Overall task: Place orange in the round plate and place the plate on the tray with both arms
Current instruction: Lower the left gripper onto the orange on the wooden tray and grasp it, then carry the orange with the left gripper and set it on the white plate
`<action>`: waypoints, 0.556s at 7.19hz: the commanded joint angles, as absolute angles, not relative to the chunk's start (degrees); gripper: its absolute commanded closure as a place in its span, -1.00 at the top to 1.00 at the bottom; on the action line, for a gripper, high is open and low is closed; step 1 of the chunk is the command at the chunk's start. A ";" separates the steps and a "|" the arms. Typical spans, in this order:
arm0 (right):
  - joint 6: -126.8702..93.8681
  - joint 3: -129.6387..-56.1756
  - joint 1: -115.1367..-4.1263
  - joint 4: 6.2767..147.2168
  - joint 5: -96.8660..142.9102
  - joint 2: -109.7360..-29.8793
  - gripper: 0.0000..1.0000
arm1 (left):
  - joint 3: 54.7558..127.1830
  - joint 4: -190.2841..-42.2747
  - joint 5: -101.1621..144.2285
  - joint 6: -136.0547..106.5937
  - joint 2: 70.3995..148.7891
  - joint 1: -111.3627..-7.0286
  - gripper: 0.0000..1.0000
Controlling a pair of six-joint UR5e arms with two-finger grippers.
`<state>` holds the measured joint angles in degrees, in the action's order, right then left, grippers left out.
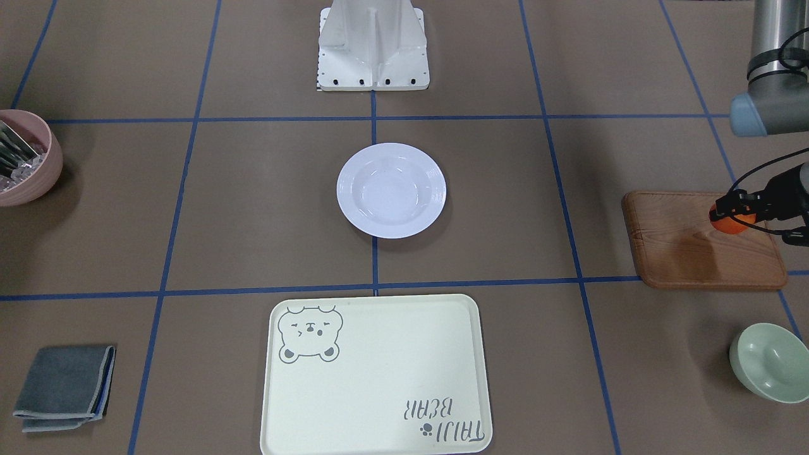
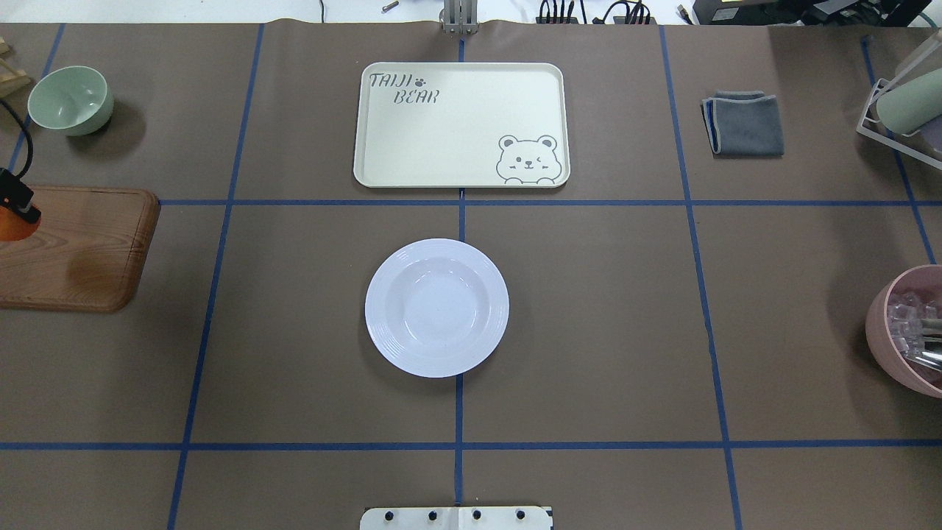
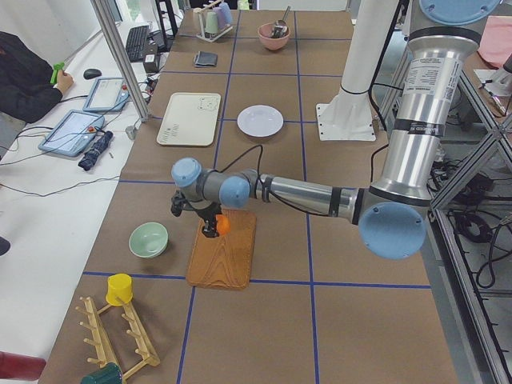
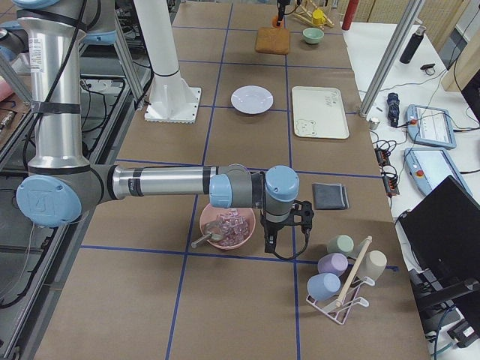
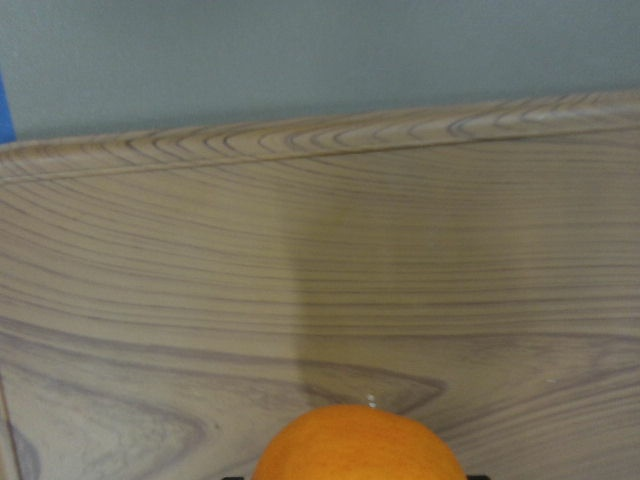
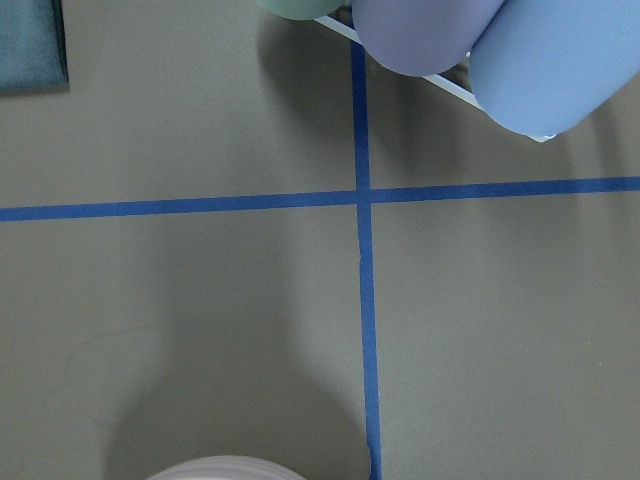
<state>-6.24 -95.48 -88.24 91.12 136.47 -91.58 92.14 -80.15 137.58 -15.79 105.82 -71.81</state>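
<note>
My left gripper releases the orange next, in the middle of the empty white round plate point(image 1: 385, 196). The orange is now just above the wooden board.
My left gripper point(image 1: 733, 212) is shut on the orange point(image 1: 730, 222) and holds it a little above the brown wooden board point(image 1: 695, 253), where its shadow falls. The left wrist view shows the orange point(image 5: 355, 445) at the bottom edge with the board's grain behind it. The white round plate point(image 2: 436, 308) sits empty at the table's middle. Beyond it, on the far side from the robot, lies the cream tray point(image 2: 456, 125), also empty. My right gripper point(image 4: 285, 234) hangs next to the pink bowl point(image 4: 227, 225), far from the plate. It is open.
A pale green bowl point(image 2: 71, 99) stands beyond the board. A folded grey cloth point(image 2: 743, 123) lies right of the tray. The pink bowl point(image 2: 909, 331) holds clear pieces and a utensil. A rack of pastel cups point(image 4: 341, 274) stands by the right gripper.
</note>
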 commanded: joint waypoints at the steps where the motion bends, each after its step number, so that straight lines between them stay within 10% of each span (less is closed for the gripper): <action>1: -6.24 -95.89 -88.24 91.05 137.71 -91.58 1.00 | 97.02 -70.23 137.98 -22.87 115.10 -70.50 -1.00; 4: -6.15 -95.71 -88.15 90.62 137.11 -91.85 1.00 | 100.63 -70.66 137.46 -49.59 125.21 -55.51 -1.00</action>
<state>-6.16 -95.59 -88.16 90.70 137.19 -91.77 99.99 -70.66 137.52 -40.30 120.91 -61.17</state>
